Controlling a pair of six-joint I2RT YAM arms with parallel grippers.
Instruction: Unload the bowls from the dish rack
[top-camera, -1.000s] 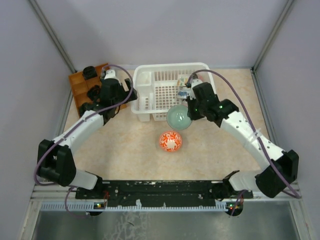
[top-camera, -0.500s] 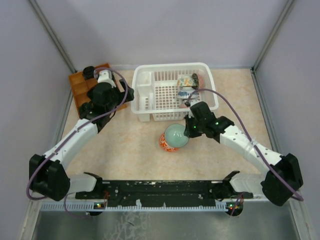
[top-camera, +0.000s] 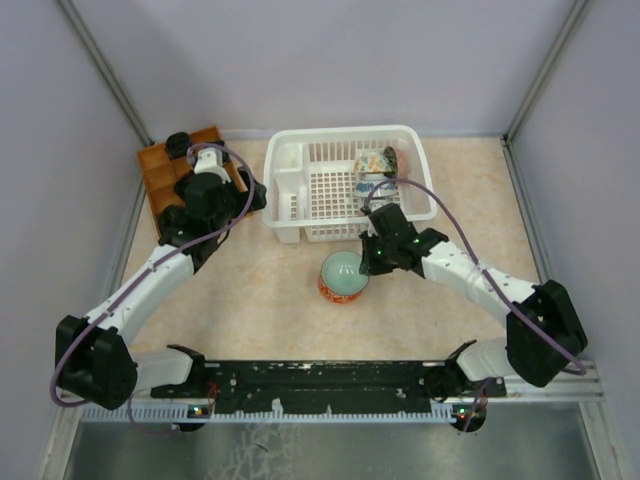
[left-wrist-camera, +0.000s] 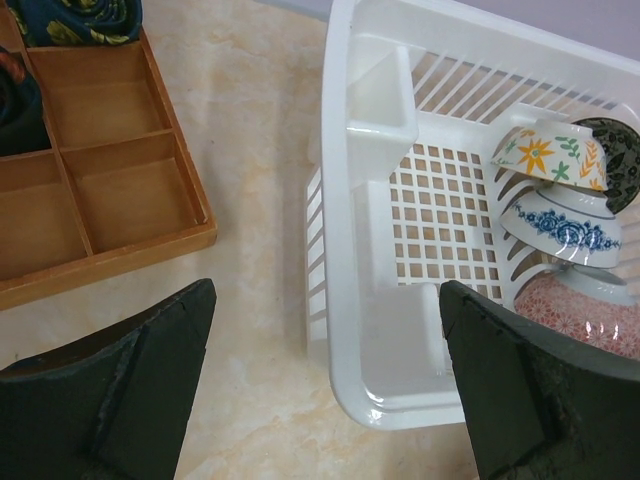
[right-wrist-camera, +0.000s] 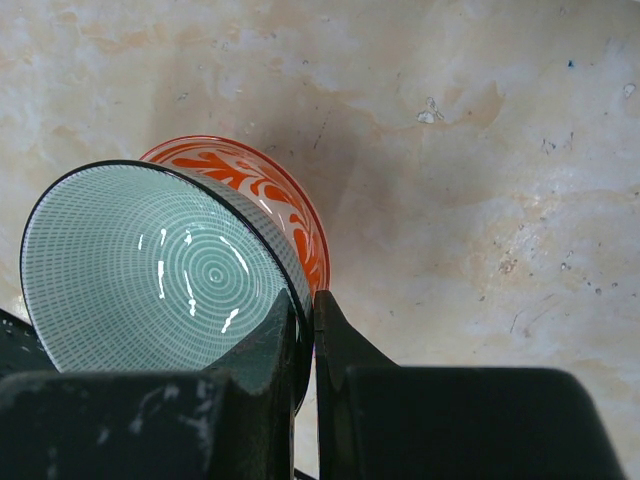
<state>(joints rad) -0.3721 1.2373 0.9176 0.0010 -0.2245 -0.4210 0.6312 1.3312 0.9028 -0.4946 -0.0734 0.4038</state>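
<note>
My right gripper has the pale green bowl. It will let go of it inside the orange-red bowl (top-camera: 339, 281) (right-wrist-camera: 228, 255) in front of the white dish rack.
My right gripper (right-wrist-camera: 306, 312) is shut on the rim of the pale green bowl (right-wrist-camera: 150, 265), one finger inside and one outside. It holds that bowl (top-camera: 343, 272) right over the orange-red bowl (right-wrist-camera: 290, 205), which sits on the table in front of the white dish rack (top-camera: 290, 205); I cannot tell if the two touch. Several bowls (left-wrist-camera: 560, 215) stand on edge in the rack's right end (top-camera: 378, 165). My left gripper (left-wrist-camera: 325, 385) is open and empty above the rack's left front corner (left-wrist-camera: 380, 400).
An orange-brown compartment tray (top-camera: 158, 172) with dark items lies left of the rack, also in the left wrist view (left-wrist-camera: 110, 215). The rack's corner compartment (left-wrist-camera: 385, 110) rises at its left end. Grey walls close in the table on three sides.
My right arm has carried the pale green bowl from the rack's front edge forward and down onto the spot over the orange-red bowl. The left arm has drawn back slightly toward the tray.
</note>
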